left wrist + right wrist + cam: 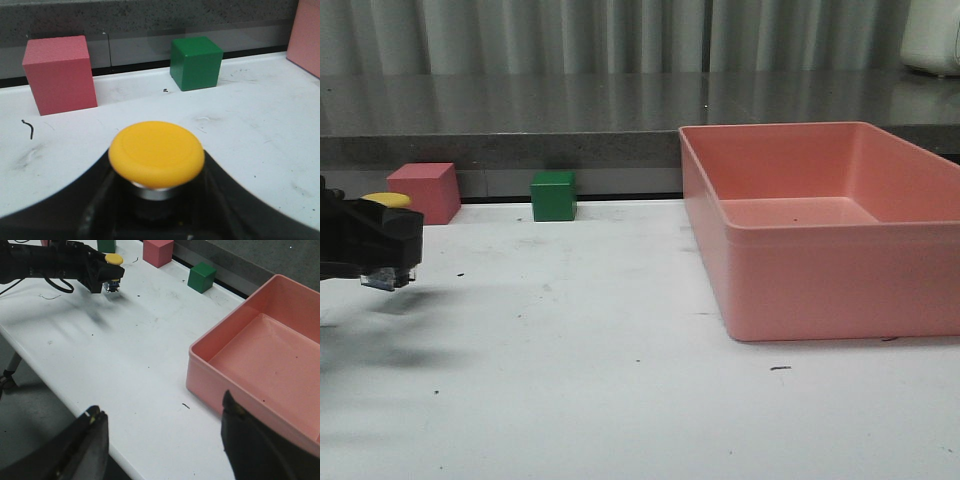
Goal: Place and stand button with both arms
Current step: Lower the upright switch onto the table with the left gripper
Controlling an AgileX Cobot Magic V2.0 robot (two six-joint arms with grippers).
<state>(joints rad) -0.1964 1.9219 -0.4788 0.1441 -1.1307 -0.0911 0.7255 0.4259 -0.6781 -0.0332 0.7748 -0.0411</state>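
Note:
Next, my left gripper sets the button down upright on the white table (381,314) in front of the pink cube.
The button (388,199) is held upright, yellow cap on top, with my left gripper (395,240) shut on its dark body. It hangs just above the white table at the far left, its clear base block showing under the fingers. In the left wrist view the yellow cap (156,152) and silver collar fill the space between the black fingers (75,200). The right wrist view shows the button (114,259) in the left gripper (102,272) from afar. My right gripper (162,405) is open and holds nothing, high over the table's front edge.
A large pink bin (820,290) takes up the right half of the table. At the back stand a green cube (553,195) and a pink cube (425,192), the latter just behind the button. A grey ledge runs along the back.

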